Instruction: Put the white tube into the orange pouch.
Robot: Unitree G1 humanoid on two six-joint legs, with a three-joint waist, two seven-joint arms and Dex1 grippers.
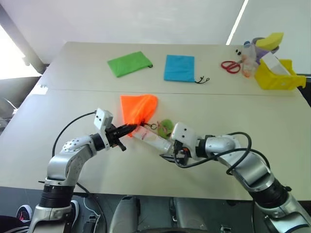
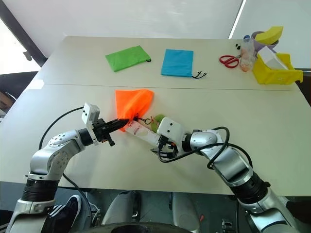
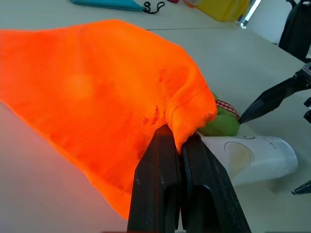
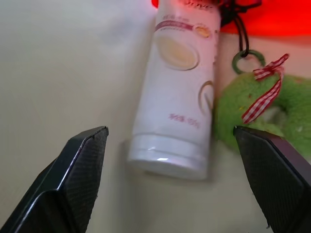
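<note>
The white tube sits too shallow in the orange pouch's opening, so the robot's right gripper should grasp the tube's end with the cap (image 4: 168, 154) while the left gripper keeps hold of the edge of the opening.
The orange pouch (image 1: 138, 109) lies in the middle of the table, its mouth toward me. My left gripper (image 1: 130, 128) is shut on the pouch's mouth edge, seen close in the left wrist view (image 3: 177, 141). The white tube (image 4: 177, 87) lies on the table with its front end inside the pouch mouth and its capped end sticking out. My right gripper (image 4: 170, 130) stands open just behind the cap, its fingers wide on either side and touching nothing. The green pom-pom (image 4: 272, 107) with its ring and cord lies beside the tube.
A green pouch (image 1: 129, 63) and a blue pouch (image 1: 179, 67) lie at the back of the table. Red scissors (image 1: 231, 66), a bottle (image 1: 249, 58) and a yellow bin (image 1: 277, 75) stand at the back right. The table's near edge runs just below both arms.
</note>
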